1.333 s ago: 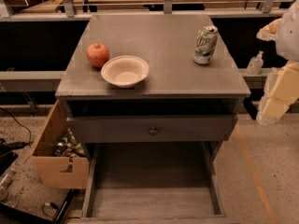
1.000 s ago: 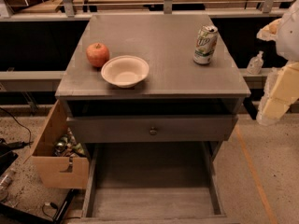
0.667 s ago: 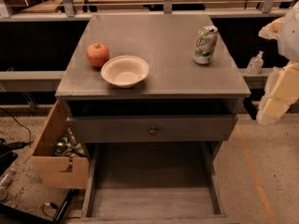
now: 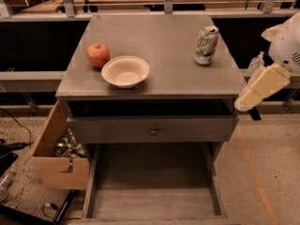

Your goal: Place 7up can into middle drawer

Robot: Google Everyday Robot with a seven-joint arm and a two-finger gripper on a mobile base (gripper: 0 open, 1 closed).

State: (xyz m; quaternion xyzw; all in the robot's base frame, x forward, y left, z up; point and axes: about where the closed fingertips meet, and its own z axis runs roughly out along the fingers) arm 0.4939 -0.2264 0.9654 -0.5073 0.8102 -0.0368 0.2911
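The robot's gripper will next move to the middle of the 7up can [image 4: 205, 48], under its silver top, and close there.
The 7up can [image 4: 206, 44], white and green with a silver top, stands upright at the back right of the grey cabinet top [image 4: 164, 36]. The middle drawer [image 4: 154, 203] is pulled out wide at the bottom of the view, and its plank floor is bare. My arm, white and cream, hangs at the right edge. The gripper [image 4: 253, 112] is at the arm's low end, beside the cabinet's right front corner, below and to the right of the can and apart from it.
A red apple [image 4: 98, 55] and a cream bowl [image 4: 125, 71] sit on the left of the cabinet top. A grey drawer front with a round knob [image 4: 153, 131] stands slightly out above the open drawer. A tan cardboard box [image 4: 58, 153] stands on the floor at the left.
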